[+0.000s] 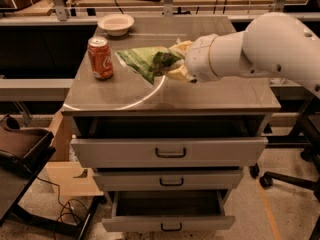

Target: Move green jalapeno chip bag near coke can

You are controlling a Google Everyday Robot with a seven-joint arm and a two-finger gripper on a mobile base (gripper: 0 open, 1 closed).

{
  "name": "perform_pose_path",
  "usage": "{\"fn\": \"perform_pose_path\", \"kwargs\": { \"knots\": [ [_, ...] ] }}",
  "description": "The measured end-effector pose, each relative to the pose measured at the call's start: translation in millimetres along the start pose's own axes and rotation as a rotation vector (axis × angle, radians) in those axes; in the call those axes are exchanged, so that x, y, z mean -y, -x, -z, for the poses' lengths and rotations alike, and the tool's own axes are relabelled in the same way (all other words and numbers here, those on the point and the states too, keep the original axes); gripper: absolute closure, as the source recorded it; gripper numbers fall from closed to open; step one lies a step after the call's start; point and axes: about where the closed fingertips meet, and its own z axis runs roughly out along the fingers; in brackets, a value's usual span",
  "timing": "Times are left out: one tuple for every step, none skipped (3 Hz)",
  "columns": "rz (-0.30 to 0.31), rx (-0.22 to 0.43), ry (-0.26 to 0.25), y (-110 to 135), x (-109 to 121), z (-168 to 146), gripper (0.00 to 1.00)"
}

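Observation:
I should release the green jalapeno chip bag, still in the air over the countertop, on the countertop (pixel 125 77), beside and slightly in front of the coke can.
The green jalapeno chip bag (pixel 146 61) hangs in the air over the middle of the countertop, held at its right end by my gripper (pixel 176 64). The gripper is shut on the bag, and my white arm (pixel 260 44) reaches in from the right. The coke can (pixel 100 58) stands upright on the left part of the counter. The bag's left tip is a short way right of the can and does not touch it.
A shallow white bowl (pixel 116 24) sits at the back left of the countertop (pixel 215 91). Below are drawers: the top drawer (pixel 170 151) and the bottom drawer (pixel 170 216) stand pulled out. A dark chair (pixel 20 149) is at lower left.

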Motion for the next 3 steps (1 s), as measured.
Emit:
{"fn": "perform_pose_path", "kwargs": {
  "knots": [
    [0.011, 0.043, 0.067, 4.5, -9.1, -23.7, 1.00],
    [0.012, 0.079, 0.120, 8.2, -17.2, -41.7, 1.00],
    [0.010, 0.104, 0.160, 9.0, -24.8, -61.5, 0.99]
  ]
}}
